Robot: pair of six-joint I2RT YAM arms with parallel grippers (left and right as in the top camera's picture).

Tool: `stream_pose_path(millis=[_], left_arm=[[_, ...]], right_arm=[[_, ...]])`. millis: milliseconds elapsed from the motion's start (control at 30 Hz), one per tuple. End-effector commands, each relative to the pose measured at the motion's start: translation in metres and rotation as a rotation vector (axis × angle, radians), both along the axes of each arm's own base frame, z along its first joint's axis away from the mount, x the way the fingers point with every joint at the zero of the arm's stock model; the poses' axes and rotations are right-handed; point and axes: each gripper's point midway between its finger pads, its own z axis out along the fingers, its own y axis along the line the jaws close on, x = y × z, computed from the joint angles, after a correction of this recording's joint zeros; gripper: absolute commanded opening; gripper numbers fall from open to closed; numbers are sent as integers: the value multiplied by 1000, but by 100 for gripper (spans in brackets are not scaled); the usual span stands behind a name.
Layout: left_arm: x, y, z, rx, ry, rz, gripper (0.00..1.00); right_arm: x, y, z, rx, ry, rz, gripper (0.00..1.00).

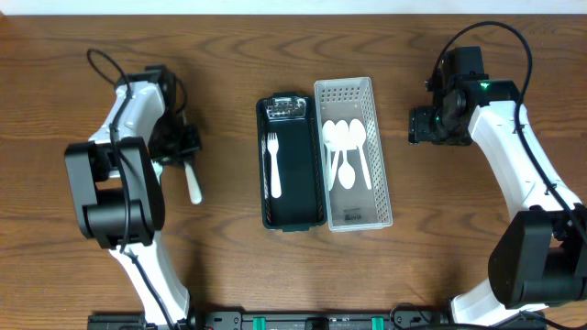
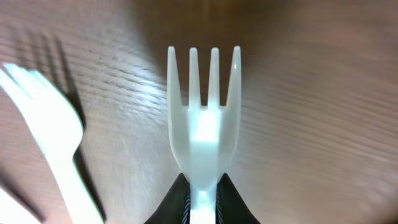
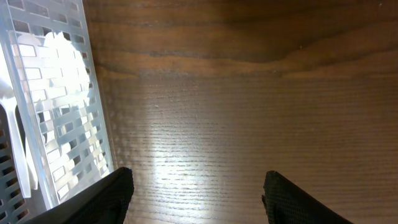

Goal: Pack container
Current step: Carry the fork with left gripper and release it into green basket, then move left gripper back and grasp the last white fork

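Observation:
My left gripper has the white fork. It will let go of it in the black container [image 1: 298,167], between that container's fork and the white basket.
A black container [image 1: 303,197] lies at the table's middle with one white fork [image 1: 273,165] inside. Right of it stands a white perforated basket [image 1: 378,156] holding several white spoons [image 1: 347,147]. My left gripper [image 1: 179,142] is at the left of the table, shut on the handle of a white fork [image 2: 204,124], tines pointing away just above the wood; the jaws [image 2: 202,202] pinch its neck. A second white fork [image 2: 50,137] lies beside it on the table [image 1: 193,183]. My right gripper [image 1: 426,126] is open and empty right of the basket [image 3: 56,112].
The brown wooden table [image 1: 229,275] runs to the left and right edges, with a white strip behind it. My right fingers [image 3: 196,193] hover over bare wood next to the basket's wall. Black equipment sits along the front edge [image 1: 303,321].

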Motion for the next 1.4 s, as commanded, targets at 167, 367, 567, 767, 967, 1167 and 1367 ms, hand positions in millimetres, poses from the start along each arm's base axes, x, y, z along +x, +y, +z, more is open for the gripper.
stream_pose_path(millis=[167, 367, 567, 767, 967, 1167, 1367], left_arm=[[41, -124, 153, -57, -516, -237, 6], [25, -205, 144, -116, -526, -387, 6], [5, -242, 85, -96, -385, -492, 6], [3, -241, 44, -65, -286, -499, 7], [13, -226, 50, -6, -315, -504, 49], [25, -188, 117, 94, -449, -469, 50], [22, -97, 193, 223, -581, -295, 56]], right_arm=[[5, -2, 10, -7, -35, 5, 71], [5, -2, 10, -8, -31, 5, 70], [4, -2, 9, -8, -27, 6, 71], [3, -2, 9, -10, -24, 9, 71], [-1, -3, 8, -18, -9, 19, 71], [-1, -4, 8, -18, -7, 19, 71], [-1, -3, 8, -18, -7, 21, 70]])
